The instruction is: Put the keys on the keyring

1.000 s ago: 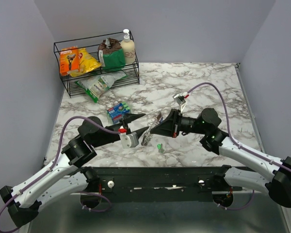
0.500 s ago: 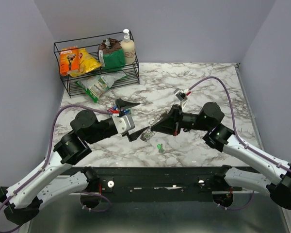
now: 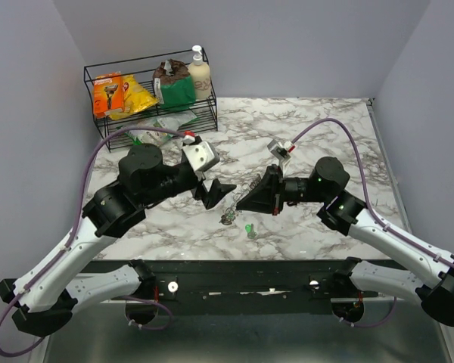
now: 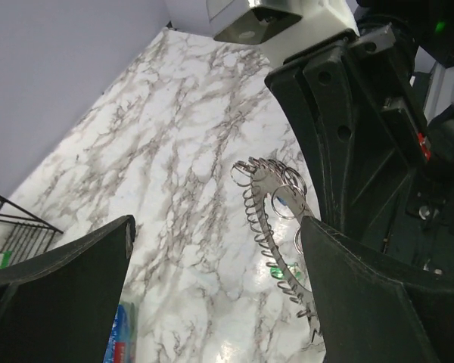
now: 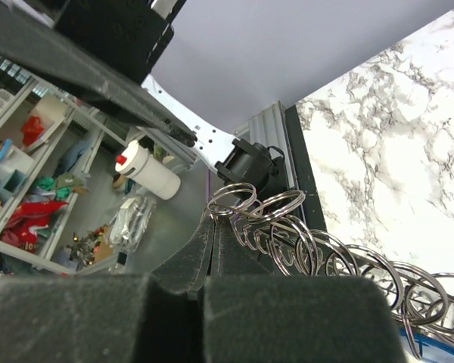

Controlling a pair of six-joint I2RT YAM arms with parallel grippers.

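The keyring slants behind one left finger; next my left gripper turns first, then pinches the keyring's edge (image 4: 300,229) beside my right gripper.
The keyring (image 3: 228,218) is a flat oval metal hoop strung with many small split rings, and it hangs slanted above the marble. My right gripper (image 3: 241,205) is shut on the keyring's upper end; in the right wrist view the rings (image 5: 287,238) fan out beside its tip (image 5: 216,218). My left gripper (image 3: 218,195) stands wide open just left of the keyring, touching nothing. In the left wrist view the keyring (image 4: 268,215) shows near its right finger (image 4: 363,302), between the open jaws (image 4: 216,227). One green-headed key (image 3: 249,228) lies on the table below the keyring (image 4: 278,270). A blue-headed key shows partly behind the keyring in the wrist views.
A black wire rack (image 3: 98,125) with snack packs, a green bag and a pump bottle (image 3: 199,72) stands at the back left. A blue packet (image 4: 119,333) lies on the marble under my left wrist. Grey walls close in both sides of the table.
My left gripper has opened wide, lifted and swung back and up, away from the keyring. The right gripper has kept its hold on the keyring with little shift.
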